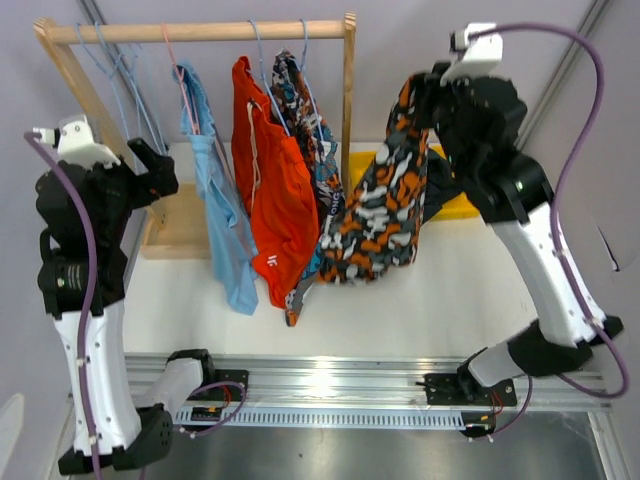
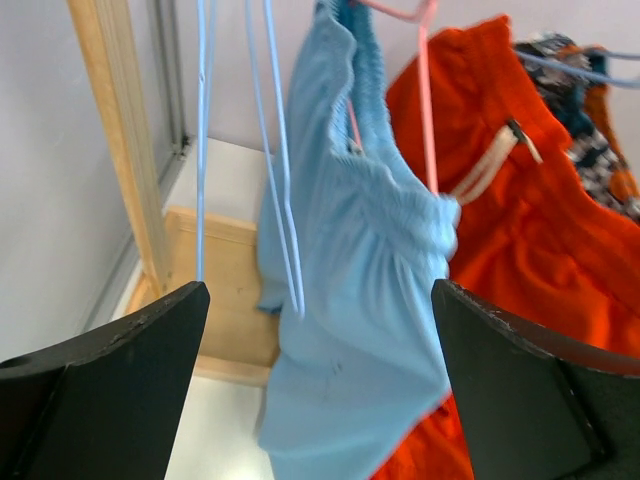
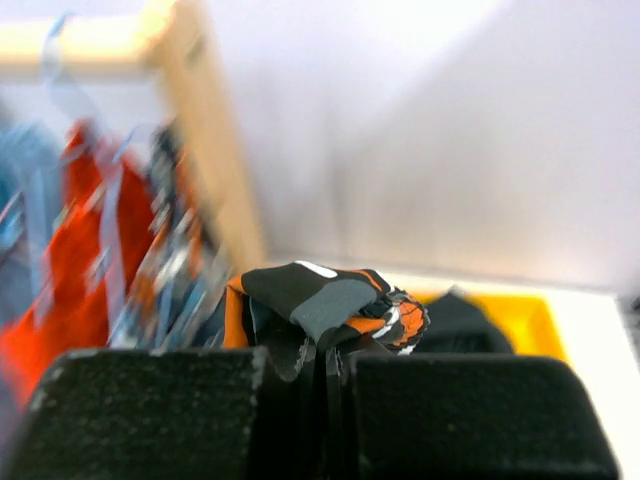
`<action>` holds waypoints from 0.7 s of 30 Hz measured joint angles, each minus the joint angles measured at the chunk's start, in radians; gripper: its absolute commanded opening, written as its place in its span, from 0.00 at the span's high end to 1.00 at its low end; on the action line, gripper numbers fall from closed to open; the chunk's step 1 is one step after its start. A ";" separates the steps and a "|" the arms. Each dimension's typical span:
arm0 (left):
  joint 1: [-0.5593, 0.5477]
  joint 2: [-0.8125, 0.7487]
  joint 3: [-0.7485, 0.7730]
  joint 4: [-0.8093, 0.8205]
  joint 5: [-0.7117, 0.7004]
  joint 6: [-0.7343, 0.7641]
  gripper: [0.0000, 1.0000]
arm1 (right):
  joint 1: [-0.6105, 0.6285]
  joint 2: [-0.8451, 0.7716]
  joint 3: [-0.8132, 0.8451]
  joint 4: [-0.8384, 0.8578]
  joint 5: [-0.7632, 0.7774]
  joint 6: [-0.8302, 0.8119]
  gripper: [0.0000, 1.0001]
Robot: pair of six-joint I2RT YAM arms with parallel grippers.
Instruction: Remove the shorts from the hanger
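Note:
Next, I close my left gripper on the near arm (image 1: 185,95) (image 2: 426,90) of the pink hanger, just under its twisted neck, above the waistband of the light blue shorts.
My right gripper (image 3: 335,365) is shut on the orange-grey-white camouflage shorts (image 3: 330,298). It holds them up to the right of the rack, and they dangle free of any hanger (image 1: 385,210). Light blue shorts (image 1: 222,215) hang on a pink hanger (image 2: 425,90). Right of them are plain orange shorts (image 1: 280,190), then blue-orange-white print shorts (image 1: 318,150), each on a hanger. My left gripper (image 2: 320,385) stands open just left of the light blue shorts (image 2: 360,300), not touching them. Dark navy shorts (image 3: 465,322) lie in a yellow bin (image 3: 535,325).
The wooden rack's top bar (image 1: 200,32) and right post (image 1: 348,90) frame the clothes. Several empty blue hangers (image 1: 120,70) hang at its left end, close in front of my left gripper (image 1: 160,175). The rack's wooden base (image 1: 185,230) sits on the white table.

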 measured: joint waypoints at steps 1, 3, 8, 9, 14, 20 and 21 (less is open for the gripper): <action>0.000 -0.026 -0.029 0.008 0.013 -0.004 0.01 | -0.033 0.042 0.052 0.003 -0.014 -0.003 1.00; 0.000 -0.083 -0.082 0.008 0.037 -0.008 0.01 | -0.112 0.161 0.188 0.018 -0.045 -0.010 1.00; 0.000 -0.164 -0.177 0.014 0.083 -0.017 0.01 | -0.230 0.404 0.428 0.088 -0.063 -0.025 1.00; -0.003 -0.175 -0.192 0.014 0.090 -0.020 0.00 | -0.244 0.425 0.436 0.110 -0.063 -0.027 1.00; -0.026 -0.195 -0.220 0.013 0.097 -0.023 0.01 | -0.343 0.529 0.458 0.253 -0.063 -0.010 1.00; -0.041 -0.220 -0.221 0.015 0.094 -0.022 0.01 | -0.459 0.555 0.246 0.481 -0.075 0.067 1.00; -0.042 -0.223 -0.221 0.015 0.093 -0.022 0.01 | -0.473 0.540 0.143 0.542 -0.086 0.093 1.00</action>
